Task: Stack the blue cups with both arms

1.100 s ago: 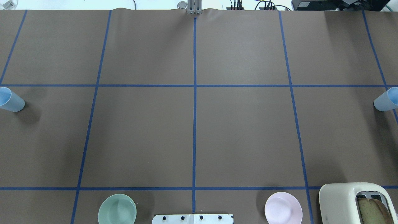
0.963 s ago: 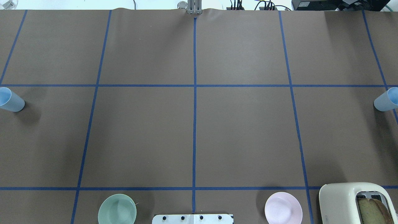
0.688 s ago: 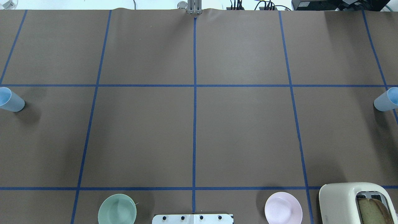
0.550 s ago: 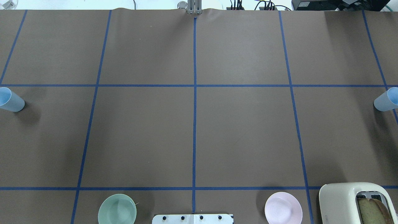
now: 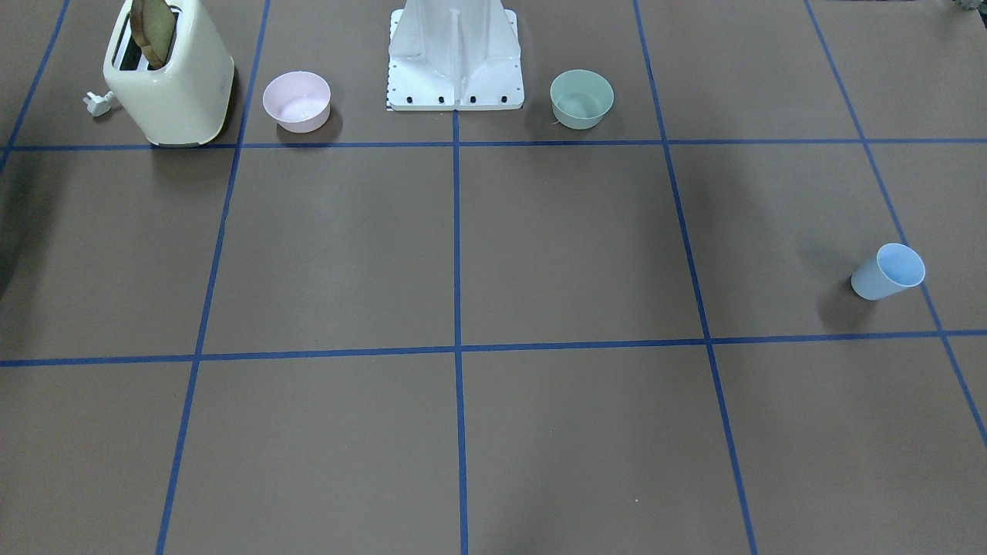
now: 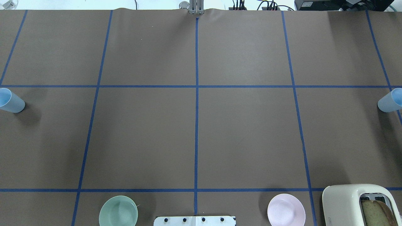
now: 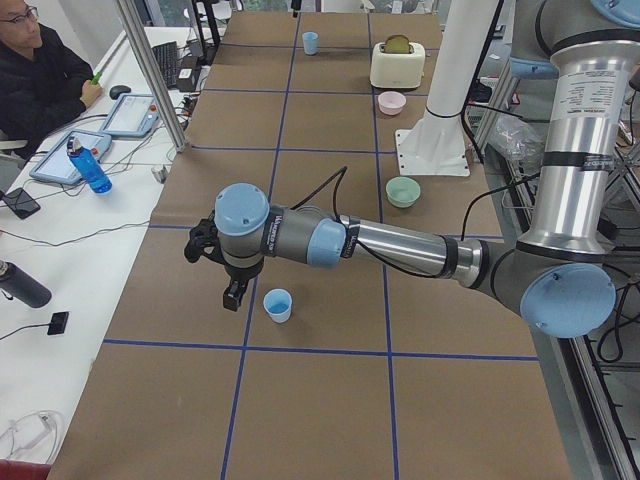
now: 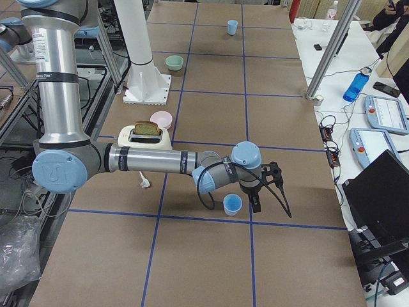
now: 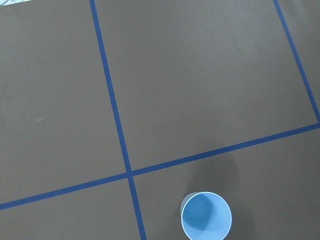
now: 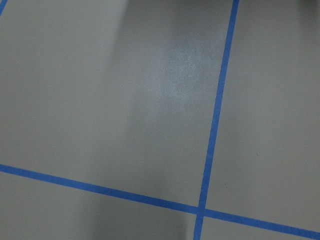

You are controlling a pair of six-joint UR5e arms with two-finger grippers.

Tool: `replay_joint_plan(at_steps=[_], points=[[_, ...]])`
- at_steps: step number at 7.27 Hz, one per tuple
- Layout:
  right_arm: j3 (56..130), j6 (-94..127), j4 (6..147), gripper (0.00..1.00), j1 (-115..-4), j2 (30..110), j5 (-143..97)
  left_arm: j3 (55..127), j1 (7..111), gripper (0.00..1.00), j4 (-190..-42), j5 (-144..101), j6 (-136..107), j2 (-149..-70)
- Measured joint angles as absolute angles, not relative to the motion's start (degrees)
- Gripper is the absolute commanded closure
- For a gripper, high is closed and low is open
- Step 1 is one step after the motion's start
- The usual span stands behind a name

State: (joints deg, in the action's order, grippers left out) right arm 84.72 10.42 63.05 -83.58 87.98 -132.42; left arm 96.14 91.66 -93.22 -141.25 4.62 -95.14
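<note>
The robot's left gripper should next grasp the nearby pale-blue cup's rim point(image 5: 922, 274) point(image 9: 183, 220), on the side that faces away from the sage-green bowl.
Two pale-blue cups stand upright at opposite ends of the table. The left cup point(image 6: 11, 101) also shows in the front view point(image 5: 887, 272), the left side view point(image 7: 278, 305) and at the bottom of the left wrist view point(image 9: 206, 216). The right cup point(image 6: 390, 101) shows in the right side view point(image 8: 232, 204). My left gripper point(image 7: 232, 296) hangs just beside the left cup, apart from it. My right gripper point(image 8: 256, 204) hangs just beside the right cup. I cannot tell whether either is open or shut. No fingers show in the wrist views.
A cream toaster point(image 6: 345, 204) with bread stands near the robot on its right. A pink bowl point(image 6: 286, 209) and a sage-green bowl point(image 6: 118, 211) flank the white pedestal base point(image 6: 194, 220). An operator point(image 7: 40, 75) sits beyond the table's far edge.
</note>
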Motion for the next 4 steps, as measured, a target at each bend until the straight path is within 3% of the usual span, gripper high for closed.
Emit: replay_joint_plan(at_steps=[2, 4], points=[[84.2, 10.4, 63.0, 0.00, -82.5, 89.6, -132.7, 94.9, 87.9, 0.02, -95.2, -139.2, 1.4, -96.1], [84.2, 10.5, 63.0, 0.00, -82.3, 90.6, -133.4, 88.7, 86.0, 0.02, -102.3, -138.2, -0.1, -97.3]])
